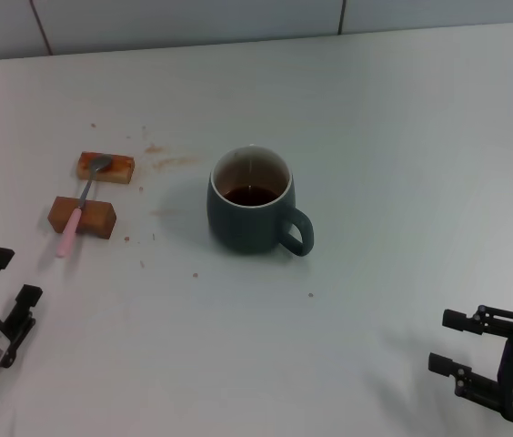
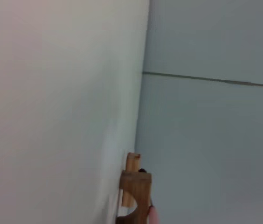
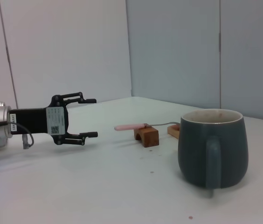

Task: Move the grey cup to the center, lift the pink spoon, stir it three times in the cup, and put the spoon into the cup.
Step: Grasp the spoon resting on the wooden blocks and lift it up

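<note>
The fingers of my left gripper need to go next to the middle of the pink spoon's handle [image 1: 71, 229], which is beside the near brown block, and close there.
The grey cup [image 1: 253, 205] stands upright near the table's middle, its handle towards the front right and dark liquid inside. It also shows in the right wrist view [image 3: 213, 147]. The pink spoon [image 1: 75, 223] lies across two brown wooden blocks [image 1: 82, 216] to the cup's left, with its metal bowl on the far block. The spoon [image 3: 131, 126] also shows in the right wrist view. My left gripper [image 1: 15, 276] is open and empty at the front left, in front of the spoon. My right gripper [image 1: 445, 340] is open and empty at the front right, away from the cup.
Brown crumbs and stains [image 1: 167, 164] lie on the white table [image 1: 393, 137] between the blocks and the cup. A wall [image 1: 238, 18] rises behind the table's far edge. The left wrist view shows the blocks [image 2: 134, 186] and a bit of pink handle [image 2: 153, 215].
</note>
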Available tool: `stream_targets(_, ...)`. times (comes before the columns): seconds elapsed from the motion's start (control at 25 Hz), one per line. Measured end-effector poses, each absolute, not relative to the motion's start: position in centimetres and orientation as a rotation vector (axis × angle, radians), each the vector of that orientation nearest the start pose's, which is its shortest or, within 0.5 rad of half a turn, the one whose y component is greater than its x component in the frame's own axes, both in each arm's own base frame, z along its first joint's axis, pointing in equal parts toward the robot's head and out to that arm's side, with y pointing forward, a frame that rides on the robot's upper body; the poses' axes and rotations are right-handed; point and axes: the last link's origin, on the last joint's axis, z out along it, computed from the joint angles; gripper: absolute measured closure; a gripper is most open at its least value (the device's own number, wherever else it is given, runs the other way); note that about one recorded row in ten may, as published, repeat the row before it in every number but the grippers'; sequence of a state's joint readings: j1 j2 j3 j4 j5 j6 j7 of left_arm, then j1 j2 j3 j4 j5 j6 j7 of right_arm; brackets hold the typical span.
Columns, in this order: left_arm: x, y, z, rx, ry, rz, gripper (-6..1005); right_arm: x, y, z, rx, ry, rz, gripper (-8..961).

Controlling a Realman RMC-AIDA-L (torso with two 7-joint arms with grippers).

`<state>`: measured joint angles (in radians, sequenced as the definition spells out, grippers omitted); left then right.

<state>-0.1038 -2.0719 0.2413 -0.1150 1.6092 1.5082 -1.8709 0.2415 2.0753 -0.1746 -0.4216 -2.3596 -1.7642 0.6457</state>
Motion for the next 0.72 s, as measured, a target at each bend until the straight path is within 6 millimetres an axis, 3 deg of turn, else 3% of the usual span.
stream_targets(0.72, -35.4, 19.0, -5.6, 1.142, 2.497, 1.976, 240, 35.3, 18.7, -1.4, -2.595, 0.381, 0.731, 411)
